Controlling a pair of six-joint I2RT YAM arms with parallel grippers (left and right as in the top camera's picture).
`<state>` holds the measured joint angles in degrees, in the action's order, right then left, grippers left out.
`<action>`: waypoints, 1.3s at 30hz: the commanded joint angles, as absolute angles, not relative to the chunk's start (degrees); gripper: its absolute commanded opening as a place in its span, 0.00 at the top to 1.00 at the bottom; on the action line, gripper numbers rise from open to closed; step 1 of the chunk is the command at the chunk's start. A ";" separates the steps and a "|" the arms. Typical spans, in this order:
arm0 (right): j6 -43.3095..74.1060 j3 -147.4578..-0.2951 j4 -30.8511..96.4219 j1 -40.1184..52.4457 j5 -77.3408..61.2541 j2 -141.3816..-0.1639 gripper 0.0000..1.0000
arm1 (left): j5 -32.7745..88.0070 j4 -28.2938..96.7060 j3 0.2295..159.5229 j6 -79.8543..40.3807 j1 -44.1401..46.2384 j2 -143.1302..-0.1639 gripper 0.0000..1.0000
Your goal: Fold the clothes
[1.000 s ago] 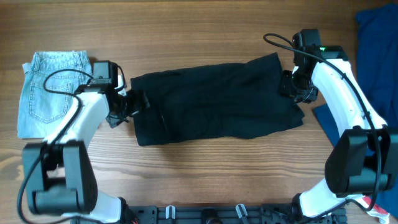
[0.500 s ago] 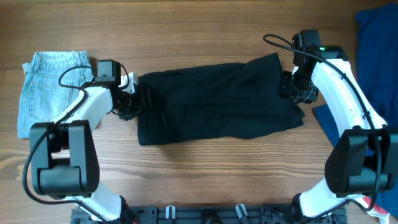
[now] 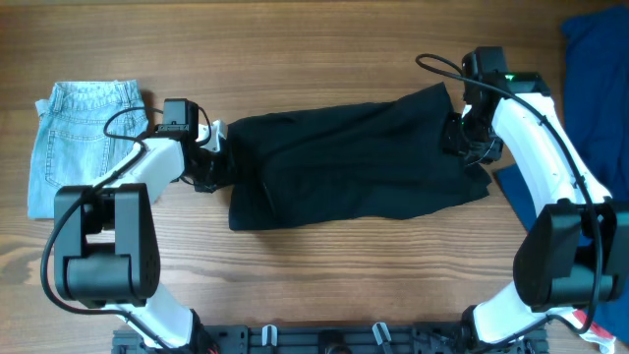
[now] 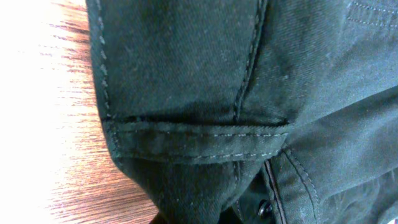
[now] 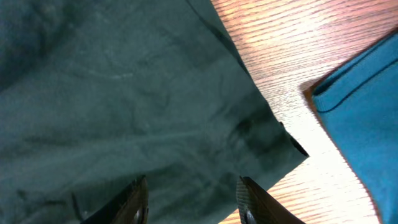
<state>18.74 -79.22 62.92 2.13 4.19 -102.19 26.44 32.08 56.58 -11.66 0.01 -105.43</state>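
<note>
My right gripper needs to next move to the middle of the black garment's near half [image 3: 365, 181], away from its hem corner, and close on it there.
The clothes [image 3: 354, 162], a soft black garment, lie spread across the middle of the wooden table. My left gripper [image 3: 218, 157] is at the garment's left edge and is shut on a bunch of its fabric. In the left wrist view black cloth [image 4: 249, 74] with stitched seams fills all but the left side, where the table shows, and the jaws are buried under it at the bottom edge. My right gripper [image 3: 460, 136] is over the garment's right end. In the right wrist view its fingers [image 5: 138, 198] stand apart above flat black cloth [image 5: 124, 93] near the hem corner.
Light-blue denim shorts [image 3: 79, 143] lie at the far left, just beyond my left arm. Bright blue fabric [image 3: 595, 79] covers the table's right edge, and its corner [image 5: 360, 124] lies close to the garment's hem.
My left gripper slid right onto the garment's left edge and shut on it. That edge bunched up and the garment shifted slightly right. The right arm has not moved.
</note>
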 commanded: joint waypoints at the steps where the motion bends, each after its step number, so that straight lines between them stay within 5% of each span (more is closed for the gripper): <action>1: 15.29 -79.99 62.33 2.07 -1.30 -101.78 0.55 | 21.78 34.41 55.75 -9.80 -0.10 -103.61 0.96; 9: 6.39 -79.99 61.47 7.18 -15.68 -101.78 0.67 | 19.25 44.42 59.27 -10.94 -1.67 -91.68 0.96; 13: 6.42 -79.33 60.18 12.97 -19.05 -101.78 0.91 | 19.22 46.19 61.49 -11.03 -1.67 -85.12 0.96; 15: 7.29 -78.41 58.81 16.23 -20.32 -101.78 0.95 | 19.25 46.37 62.28 -12.82 -1.67 -82.81 0.96; 29: 28.34 -65.49 30.70 34.59 -20.82 -101.91 0.96 | 29.02 45.74 65.19 -19.25 -1.67 -72.38 0.96; 39: 39.46 -59.59 12.78 39.27 -14.83 -104.75 0.96 | 32.38 45.25 65.93 -23.24 -1.67 -71.99 0.96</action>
<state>34.52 -60.40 15.16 38.87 -17.30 -102.17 29.15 45.95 64.05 -21.37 -1.30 -73.43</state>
